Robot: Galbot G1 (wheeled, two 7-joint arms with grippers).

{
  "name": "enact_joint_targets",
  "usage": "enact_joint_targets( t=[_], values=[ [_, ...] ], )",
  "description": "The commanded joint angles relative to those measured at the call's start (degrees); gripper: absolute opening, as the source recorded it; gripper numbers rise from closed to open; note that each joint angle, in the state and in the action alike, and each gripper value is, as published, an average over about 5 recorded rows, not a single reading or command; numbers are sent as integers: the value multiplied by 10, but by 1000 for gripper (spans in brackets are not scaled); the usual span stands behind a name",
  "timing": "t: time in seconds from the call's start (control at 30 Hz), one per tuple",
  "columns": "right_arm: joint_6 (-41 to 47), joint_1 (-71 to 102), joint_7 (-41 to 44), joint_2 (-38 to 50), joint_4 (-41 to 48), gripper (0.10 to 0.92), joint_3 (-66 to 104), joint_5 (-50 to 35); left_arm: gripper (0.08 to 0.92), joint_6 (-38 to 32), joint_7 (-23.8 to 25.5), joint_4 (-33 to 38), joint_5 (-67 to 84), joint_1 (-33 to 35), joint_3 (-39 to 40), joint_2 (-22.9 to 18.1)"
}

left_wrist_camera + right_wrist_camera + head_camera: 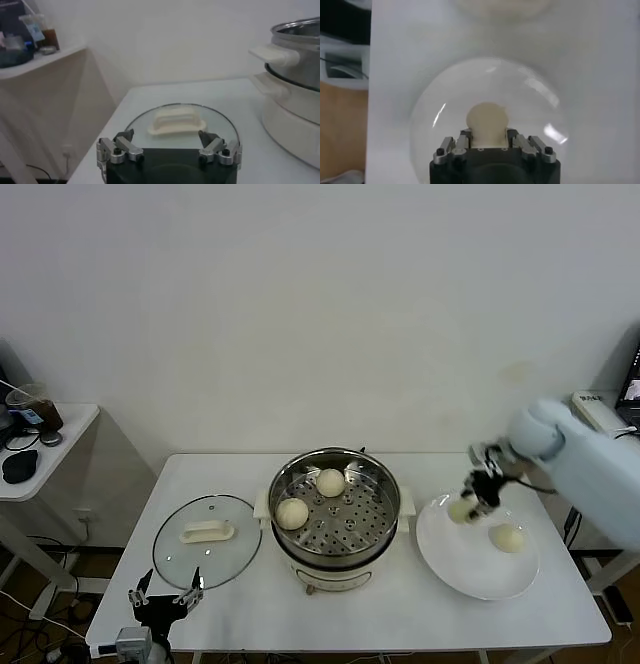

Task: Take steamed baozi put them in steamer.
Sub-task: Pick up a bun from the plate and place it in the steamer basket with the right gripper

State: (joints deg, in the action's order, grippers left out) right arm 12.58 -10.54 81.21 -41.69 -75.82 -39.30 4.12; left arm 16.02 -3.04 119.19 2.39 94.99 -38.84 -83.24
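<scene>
My right gripper is holding the baozi. It will let go of it on the front part of the steamer's perforated tray (330, 536), near the tray's front rim.
The steamer (388, 487) stands at the table's middle with two steamed baozi (331, 482) (292, 513) on its perforated tray. To its right, a white plate (470, 569) bears one baozi (507, 537). My right gripper (468, 506) hovers over the plate's left part, shut on another baozi (460, 510). In the right wrist view that baozi (487, 117) sits squeezed between the fingers of my right gripper (487, 134), with the plate (530, 100) below. My left gripper (166, 596) waits open at the front left table edge, nothing between its fingers (125, 137).
A flat glass lid (180, 559) with a cream handle (175, 120) lies left of the steamer (295, 55), just beyond my left gripper (166, 136). A small white side table (60, 446) with cups and dark items stands at the far left.
</scene>
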Motion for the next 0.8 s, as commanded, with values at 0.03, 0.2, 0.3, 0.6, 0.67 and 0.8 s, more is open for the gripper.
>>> enact_joint_targets(
  t=[0.03, 0.2, 0.3, 0.6, 0.67, 0.8],
  values=[
    [-151, -224, -4, -102, 32, 441, -146, -171, 823, -6, -3, 8, -18, 1, 0, -1],
    [-346, -248, -50, -160, 37, 441, -200, -182, 823, -6, -4, 15, -18, 4, 1, -4],
    [-407, -246, -58, -189, 7, 442, -205, -114, 823, -6, -4, 15, -17, 4, 2, -5],
    [-485, -214, -63, -257, -43, 441, -267, 33, 823, -1, 1, 25, -13, 0, 17, -17],
    [-491, -200, -63, -272, -36, 441, -268, 52, 823, -1, 0, 24, -11, 1, 17, -18],
    [-491, -183, -61, -294, -34, 441, -277, 67, 823, -1, -1, 24, -6, 5, 16, -15]
  ],
)
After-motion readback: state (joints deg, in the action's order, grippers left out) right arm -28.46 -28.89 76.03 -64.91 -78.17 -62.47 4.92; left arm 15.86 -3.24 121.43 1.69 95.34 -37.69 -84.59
